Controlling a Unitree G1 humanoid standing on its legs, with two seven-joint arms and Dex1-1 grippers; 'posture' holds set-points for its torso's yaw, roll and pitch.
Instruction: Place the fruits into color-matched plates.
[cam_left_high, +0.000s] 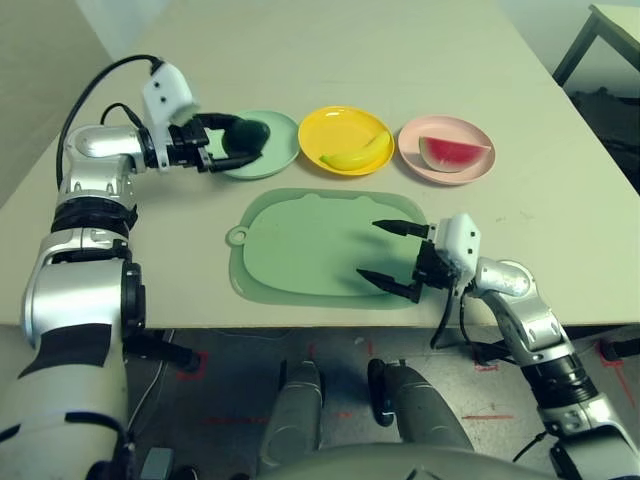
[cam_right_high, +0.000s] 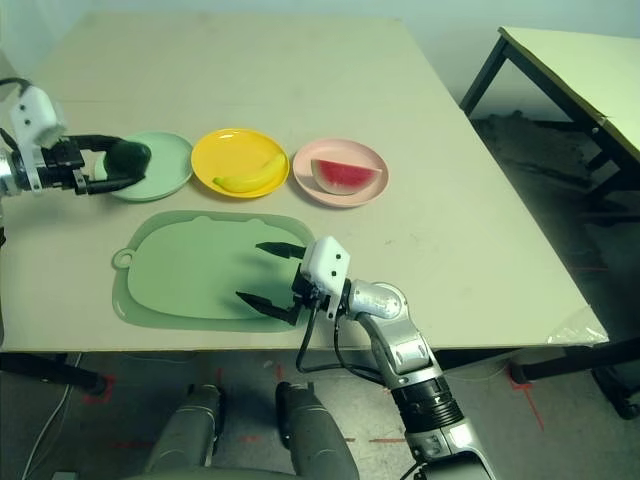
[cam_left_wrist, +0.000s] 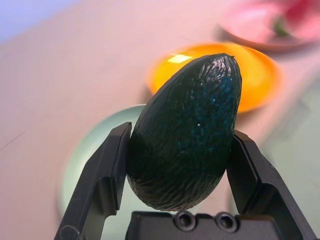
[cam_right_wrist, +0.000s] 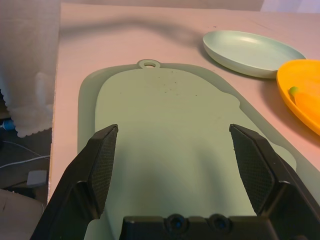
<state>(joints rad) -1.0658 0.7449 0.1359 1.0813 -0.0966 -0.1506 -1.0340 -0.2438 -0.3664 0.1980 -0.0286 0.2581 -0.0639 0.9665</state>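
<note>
The dark green avocado, now held over the mint green plate, will be released by my left gripper in the mint green plate, off-centre (cam_left_high: 265, 143) (cam_left_wrist: 170, 175) toward the yellow plate.
My left gripper (cam_left_high: 238, 140) is shut on the dark green avocado (cam_left_high: 247, 135), holding it over the mint green plate (cam_left_high: 272, 150); in the left wrist view the avocado (cam_left_wrist: 185, 135) sits pinched between both black fingers (cam_left_wrist: 102, 182). The yellow banana (cam_left_high: 355, 155) lies in the yellow plate (cam_left_high: 340, 124). The red watermelon wedge (cam_left_high: 453, 154) rests in the pale pink plate (cam_left_high: 440, 130). My right gripper (cam_left_high: 390, 256) stands open and holds nothing, over the right part of the green cutting board (cam_left_high: 300, 245).
The three plates stand in a row behind the cutting board (cam_right_wrist: 170, 150). Bare beige tabletop (cam_left_high: 350, 50) stretches beyond them. A second table (cam_right_high: 580, 70) stands off to the right, past the table's edge.
</note>
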